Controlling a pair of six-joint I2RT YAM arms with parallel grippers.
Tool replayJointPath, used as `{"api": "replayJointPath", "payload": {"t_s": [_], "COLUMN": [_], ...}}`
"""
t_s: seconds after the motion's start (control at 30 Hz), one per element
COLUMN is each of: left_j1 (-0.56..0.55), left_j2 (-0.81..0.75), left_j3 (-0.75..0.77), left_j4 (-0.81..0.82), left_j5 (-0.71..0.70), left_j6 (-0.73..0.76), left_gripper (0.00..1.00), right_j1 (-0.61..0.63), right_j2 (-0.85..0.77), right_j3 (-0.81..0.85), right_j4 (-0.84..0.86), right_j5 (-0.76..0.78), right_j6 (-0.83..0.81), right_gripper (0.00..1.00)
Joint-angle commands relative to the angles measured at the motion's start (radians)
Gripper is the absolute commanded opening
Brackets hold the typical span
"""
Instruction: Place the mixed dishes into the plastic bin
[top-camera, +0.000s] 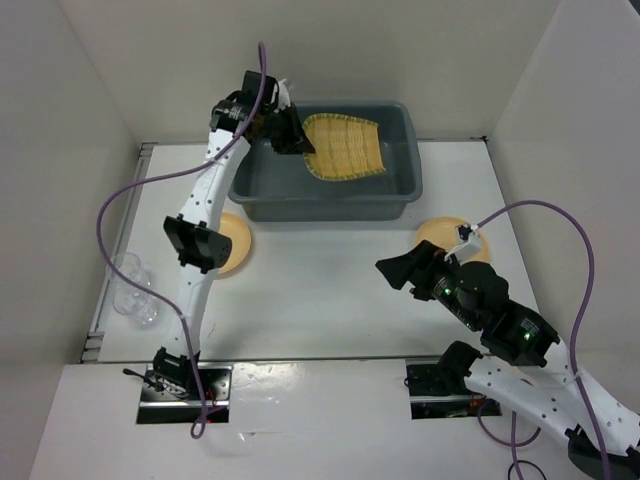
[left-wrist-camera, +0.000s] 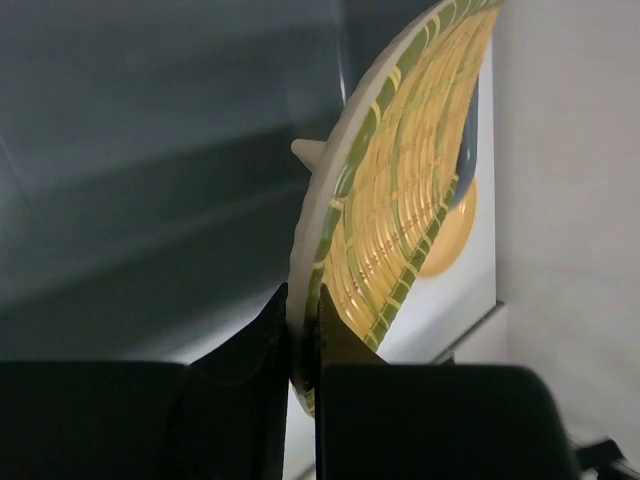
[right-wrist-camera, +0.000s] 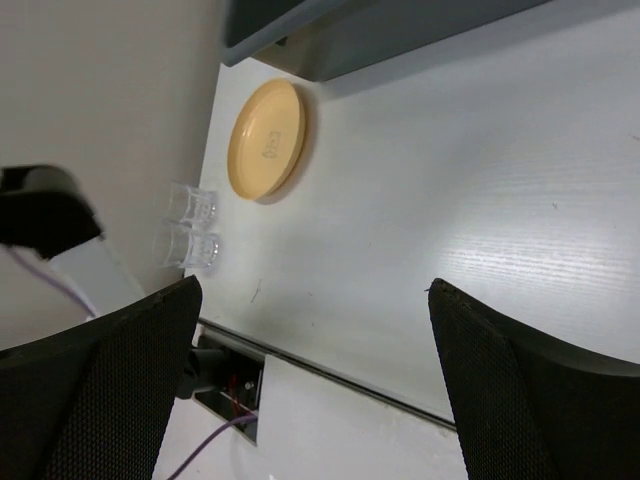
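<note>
I need to let go of the yellow slatted tray with my left gripper on the bottom of the grey bin, next to the middle of the bin's front side (top-camera: 328, 183).
The fan-shaped yellow slatted tray (top-camera: 345, 147) hangs tilted above the dark grey plastic bin (top-camera: 325, 205). My left gripper (top-camera: 288, 133) is shut on its greenish rim at the bin's left end. In the left wrist view the tray (left-wrist-camera: 390, 210) stands on edge between the black fingers of that gripper (left-wrist-camera: 303, 310). One orange-yellow plate (top-camera: 236, 243) lies on the table left of the bin's front, partly under my left arm. Another plate (top-camera: 448, 234) lies to the right, partly behind my right arm. My right gripper (top-camera: 400, 270) hovers open over the table with nothing between its fingers (right-wrist-camera: 312, 290).
Clear plastic cups (top-camera: 132, 290) stand at the table's left edge, and the right wrist view shows them (right-wrist-camera: 190, 230) below the left plate (right-wrist-camera: 265, 140). White walls enclose the table on three sides. Purple cables loop off both arms.
</note>
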Motion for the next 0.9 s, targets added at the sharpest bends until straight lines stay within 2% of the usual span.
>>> {"api": "replayJointPath", "payload": {"t_s": [0.0, 0.07, 0.2, 0.37, 0.57, 0.87], "left_j1": [0.041, 0.051, 0.09, 0.129, 0.129, 0.147], "left_j2": [0.211, 0.261, 0.36, 0.462, 0.587, 0.687], "left_j3": [0.393, 0.441, 0.441, 0.441, 0.441, 0.441], "left_j4": [-0.222, -0.222, -0.2, -0.164, -0.118, -0.084], "left_j5": [0.112, 0.141, 0.173, 0.184, 0.226, 0.247], "left_j6": [0.062, 0.03, 0.055, 0.083, 0.101, 0.111], "left_gripper": [0.0, 0.0, 0.0, 0.0, 0.0, 0.0], "right_j1": [-0.007, -0.007, -0.016, -0.016, -0.016, -0.016], "right_j2": [0.0, 0.0, 0.0, 0.067, 0.154, 0.221], "right_j3": [0.061, 0.051, 0.041, 0.098, 0.158, 0.186], "right_j4": [0.034, 0.034, 0.067, 0.067, 0.043, 0.023], "right_j5": [0.0, -0.013, 0.005, 0.083, 0.105, 0.126], "right_j6": [-0.078, -0.078, -0.11, -0.11, -0.119, -0.109], "right_gripper": [0.99, 0.99, 0.99, 0.99, 0.99, 0.99]}}
